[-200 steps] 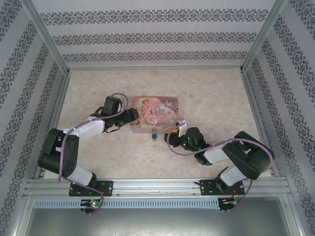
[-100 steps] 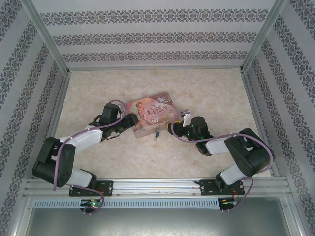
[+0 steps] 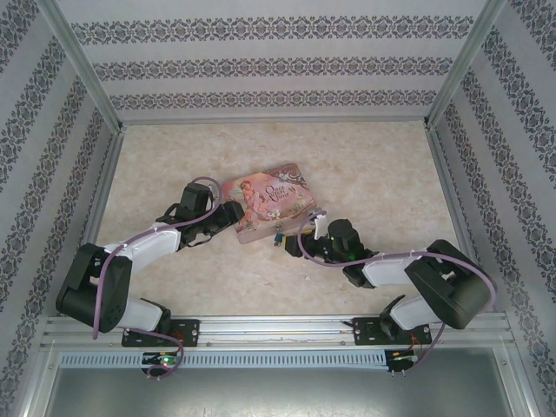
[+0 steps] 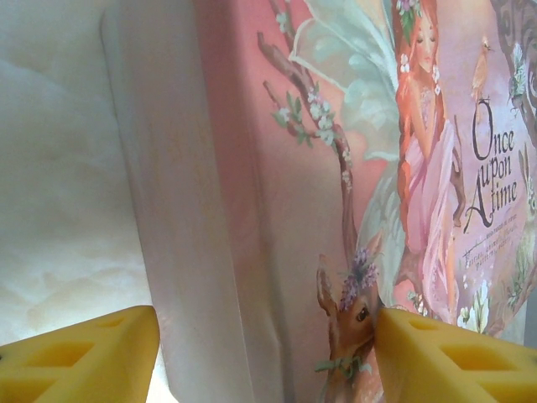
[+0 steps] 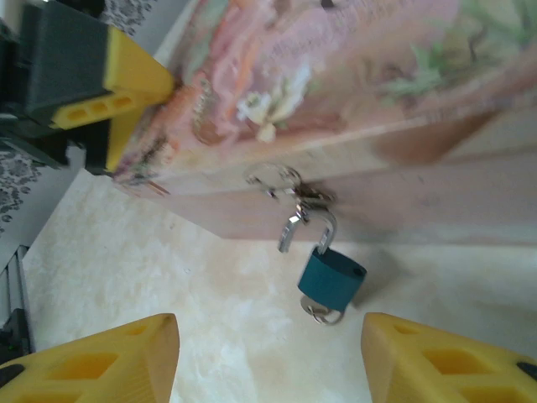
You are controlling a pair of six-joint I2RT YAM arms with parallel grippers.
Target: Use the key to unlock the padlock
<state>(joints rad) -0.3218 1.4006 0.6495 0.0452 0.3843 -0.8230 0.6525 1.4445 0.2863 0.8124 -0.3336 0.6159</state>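
The padlock's open shackle is still hanging through the tin's hasp, so my right gripper should move in and grab the padlock where its shackle meets the body [image 5: 324, 248].
The padlock [image 5: 332, 279] has a teal body and hangs by its silver shackle [image 5: 312, 220] from the hasp on the front wall of the pink tin [image 5: 336, 92]. One shackle leg is out of the body. The key [image 5: 323, 313] sticks out of the padlock's underside with a small ring. My right gripper [image 5: 268, 369] is open, a short way in front of the padlock, with nothing between its fingers. My left gripper [image 4: 267, 357] is shut on the left end of the tin [image 4: 277, 193]. In the top view the padlock [image 3: 276, 236] lies between the tin [image 3: 265, 200] and the right gripper [image 3: 294, 236].
The tin is turned askew on the marble-patterned table [image 3: 365, 165], its front edge raised a little. Patterned walls and metal posts close in three sides. Open table lies behind the tin and along the near edge.
The left gripper turned the tin anticlockwise and has held still since. The right gripper swung up, then came back down-left in front of the padlock, its jaws spreading wider.
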